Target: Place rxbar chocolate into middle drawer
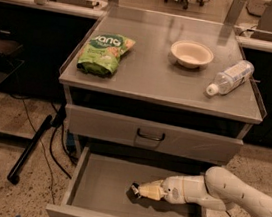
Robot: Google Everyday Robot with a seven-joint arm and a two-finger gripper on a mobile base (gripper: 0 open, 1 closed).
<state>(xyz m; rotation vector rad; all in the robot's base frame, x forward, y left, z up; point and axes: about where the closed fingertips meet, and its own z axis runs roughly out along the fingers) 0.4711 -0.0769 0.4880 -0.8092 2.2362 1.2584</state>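
Observation:
Next, I let go of the rxbar chocolate with my gripper on the middle drawer's grey bottom [140,201], halfway across and toward the front panel.
The middle drawer [102,186] is pulled open below the cabinet top, a wide shallow grey drawer with a flat floor. My gripper [137,189] reaches in from the right, down low over the drawer floor near its middle. A small dark shape sits at the gripper's tip against the floor. I cannot tell whether it is the rxbar chocolate; the bar does not show plainly anywhere else.
On the cabinet top lie a green snack bag [105,52], a white bowl [191,53] and a clear plastic bottle on its side [230,77]. The upper drawer front with a black handle [151,135] is closed. Cables and a black pole [32,146] lie left of the cabinet.

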